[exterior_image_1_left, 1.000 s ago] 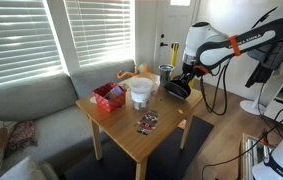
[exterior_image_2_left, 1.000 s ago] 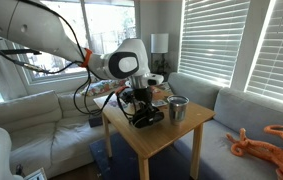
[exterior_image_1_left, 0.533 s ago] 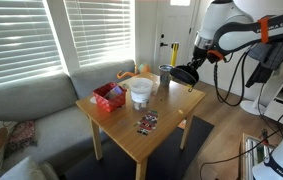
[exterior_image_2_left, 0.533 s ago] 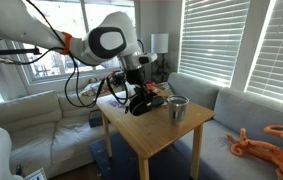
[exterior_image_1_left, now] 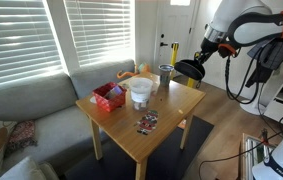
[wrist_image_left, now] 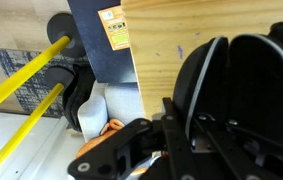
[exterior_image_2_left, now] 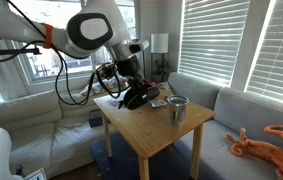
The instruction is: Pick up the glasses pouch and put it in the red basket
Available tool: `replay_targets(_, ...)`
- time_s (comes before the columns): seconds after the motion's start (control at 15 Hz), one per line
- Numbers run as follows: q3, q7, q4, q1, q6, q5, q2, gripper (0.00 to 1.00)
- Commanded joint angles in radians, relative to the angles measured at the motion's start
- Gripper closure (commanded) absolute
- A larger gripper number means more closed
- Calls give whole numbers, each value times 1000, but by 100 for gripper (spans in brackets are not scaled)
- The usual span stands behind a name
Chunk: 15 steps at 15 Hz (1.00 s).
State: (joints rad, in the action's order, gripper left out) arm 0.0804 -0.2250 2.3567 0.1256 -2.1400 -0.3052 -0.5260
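The robot's gripper should release the glasses pouch inside the red basket's sofa-side edge [exterior_image_1_left: 103, 92], on top of the things in there.
My gripper [exterior_image_1_left: 197, 62] is shut on the black oval glasses pouch [exterior_image_1_left: 190, 70] and holds it in the air above the table's edge, well off the wood. The pouch also shows in an exterior view [exterior_image_2_left: 137, 96], hanging under the gripper [exterior_image_2_left: 131, 85]. In the wrist view the pouch [wrist_image_left: 231, 90] fills the right side, between the fingers [wrist_image_left: 131, 140]. The red basket [exterior_image_1_left: 108, 96] sits on the wooden table [exterior_image_1_left: 166, 120] at the sofa side, across the table from the gripper. It is hidden in the other views.
A white tub [exterior_image_1_left: 139, 91] stands mid-table next to the red basket. A metal cup [exterior_image_1_left: 166, 73], a small colourful packet [exterior_image_1_left: 147, 123] and a wooden object [exterior_image_1_left: 131, 74] lie on the table. A grey sofa [exterior_image_1_left: 31, 105] borders it. A second metal cup view [exterior_image_2_left: 177, 108] shows.
The gripper has lifted the pouch off the table and carried it almost straight up, still over the tabletop. The arm has risen.
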Motion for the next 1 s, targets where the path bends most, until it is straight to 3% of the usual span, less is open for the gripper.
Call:
replay_targets(0.0,-52,-42,-22,-3,-112,31,14,97)
replay_targets(0.27,-173,-117,-141,-13,-281,-4,64,97)
replay_targets(0.53,-207,-165,-211,-32,-506,71,157,97)
replay_targets(0.6,-217,-147,-159,-9,-443,37,93,89)
replay_targets(0.93,-216,-151,-196,-17,-500,58,156,89)
